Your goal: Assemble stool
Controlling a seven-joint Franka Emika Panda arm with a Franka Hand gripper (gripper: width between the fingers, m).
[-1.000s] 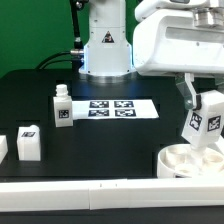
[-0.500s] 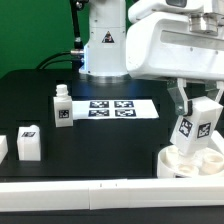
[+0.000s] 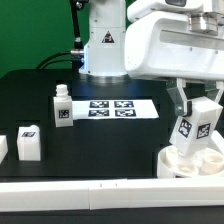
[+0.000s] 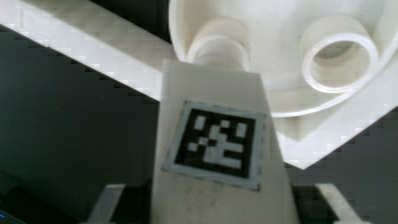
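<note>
Next, my gripper lets go of the white stool leg upright in the round white seat's socket (image 3: 186, 163) (image 4: 219, 48), under the leg's narrow end.
My gripper (image 3: 197, 108) is shut on a white stool leg (image 3: 194, 130) with a square tag and holds it tilted over the round white seat (image 3: 190, 162) at the exterior view's right. The leg's narrow end rests at the seat's top. In the wrist view the leg (image 4: 221, 130) fills the middle between my fingers (image 4: 121, 205), and its narrow end meets a socket on the seat (image 4: 267, 40). Another socket ring (image 4: 336, 58) lies beside it. Two more legs are on the table: one (image 3: 62, 108) just left of the marker board, one (image 3: 28, 142) nearer the front at the exterior view's left.
The marker board (image 3: 118, 108) lies flat on the black table behind the seat. A long white border bar (image 3: 90, 200) runs along the front edge. A small white block (image 3: 2, 148) sits at the far left. The robot base (image 3: 105, 45) stands at the back.
My gripper has moved left with the leg, bringing its narrow end onto the seat. Between half a second ago and now nothing has moved.
</note>
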